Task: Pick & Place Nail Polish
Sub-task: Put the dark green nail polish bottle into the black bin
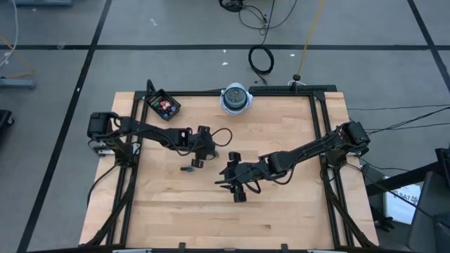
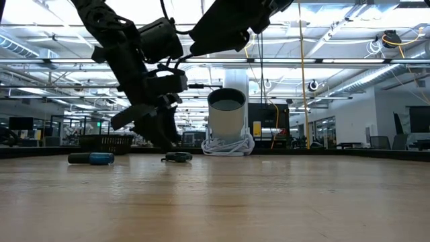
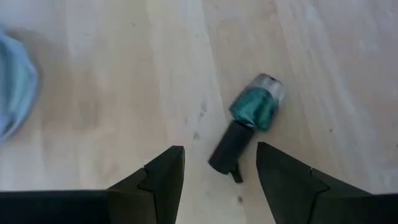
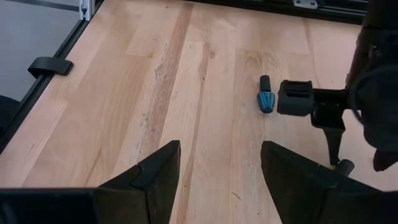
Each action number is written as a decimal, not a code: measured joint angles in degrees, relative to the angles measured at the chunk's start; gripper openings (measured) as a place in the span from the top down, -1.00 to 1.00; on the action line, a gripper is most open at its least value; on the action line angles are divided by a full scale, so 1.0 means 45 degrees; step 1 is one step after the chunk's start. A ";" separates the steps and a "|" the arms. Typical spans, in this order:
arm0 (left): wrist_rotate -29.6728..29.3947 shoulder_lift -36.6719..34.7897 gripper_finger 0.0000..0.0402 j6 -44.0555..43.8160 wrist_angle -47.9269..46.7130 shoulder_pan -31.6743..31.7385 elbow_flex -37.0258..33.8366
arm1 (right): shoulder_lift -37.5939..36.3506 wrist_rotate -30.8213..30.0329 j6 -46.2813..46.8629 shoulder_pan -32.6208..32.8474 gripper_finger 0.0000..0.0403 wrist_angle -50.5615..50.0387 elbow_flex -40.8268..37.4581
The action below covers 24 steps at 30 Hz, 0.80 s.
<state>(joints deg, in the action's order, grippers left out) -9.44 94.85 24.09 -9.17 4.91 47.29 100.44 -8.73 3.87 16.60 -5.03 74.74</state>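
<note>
The teal bottle lies at a slant to my left gripper's open fingers, so next I line my left gripper up with the bottle and close it on the dark cap (image 3: 231, 147) before lifting.
A teal nail polish bottle (image 3: 249, 121) with a dark cap lies on its side on the wooden table (image 1: 281, 218). It also shows in the low view (image 2: 177, 157). My left gripper (image 3: 221, 171) hangs open just above it, pointing steeply down, one finger on each side of the cap end without touching it. A blue nail polish bottle (image 4: 266, 99) lies on its side nearby, toward the table's near left (image 1: 188, 169). My right gripper (image 4: 221, 168) hovers open above mid-table (image 1: 226, 176), with nothing between its fingers.
A small black square box (image 1: 163, 107) holding several nail polish bottles stands at the far left corner. A round white-and-blue container (image 1: 236, 98) stands at the far edge. A black frame (image 1: 320, 140) borders the table. Bare wood lies toward the near edge.
</note>
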 joint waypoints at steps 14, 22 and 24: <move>0.2375 0.0666 0.02 0.0851 0.0240 0.0787 0.0000 | 0.0000 0.0005 -0.0033 0.0000 -0.04 -0.0181 0.0000; 0.2800 0.1850 0.02 0.0571 0.0972 0.1036 0.0068 | 0.0005 0.0005 0.0084 0.0000 -0.04 -0.0210 0.0000; 0.3120 0.1921 0.02 0.0386 0.0916 0.1087 0.0068 | 0.0005 0.0008 0.0084 0.0000 -0.04 -0.0261 0.0000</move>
<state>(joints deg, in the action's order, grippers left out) 4.60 103.49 25.82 -5.05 9.80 47.59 100.47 -8.70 4.25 16.60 -6.21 74.74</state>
